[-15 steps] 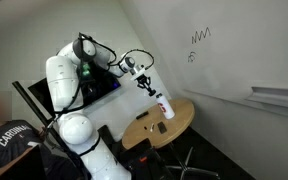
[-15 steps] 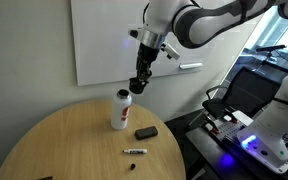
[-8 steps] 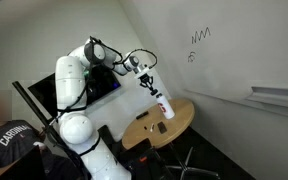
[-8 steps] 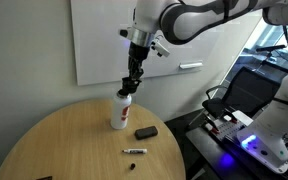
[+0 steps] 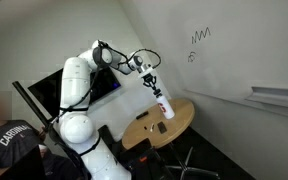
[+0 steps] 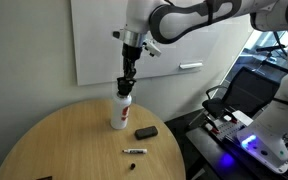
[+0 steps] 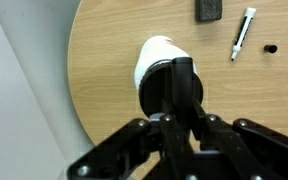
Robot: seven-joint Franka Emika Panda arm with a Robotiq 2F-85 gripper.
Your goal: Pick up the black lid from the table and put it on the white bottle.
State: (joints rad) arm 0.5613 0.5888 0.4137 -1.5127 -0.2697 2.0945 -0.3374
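Observation:
I will let go of the black lid on the opening of the white bottle (image 5: 158,94) (image 7: 167,82), above the bottle's red label.
The white bottle (image 6: 120,112) with a red label band stands upright on the round tan table (image 6: 54,145); it shows in both exterior views (image 5: 165,105). My gripper (image 6: 125,90) is right above the bottle's mouth, fingers pointing down, also in an exterior view (image 5: 154,88). In the wrist view the shut fingers (image 7: 181,68) cover the middle of the bottle's black top (image 7: 148,60). A small dark piece pinched at the tips looks like the black lid; it blends with the black fingers.
A black rectangular block (image 6: 146,132) (image 7: 210,10), a white marker (image 6: 134,151) (image 7: 243,33) and a tiny dark cap (image 7: 270,47) lie on the table near the bottle. A whiteboard hangs on the wall behind. The table edge (image 7: 76,90) is close.
My gripper has moved sideways from beside and above the bottle to directly over its mouth and come down a little. The bottle and the items on the table have not moved.

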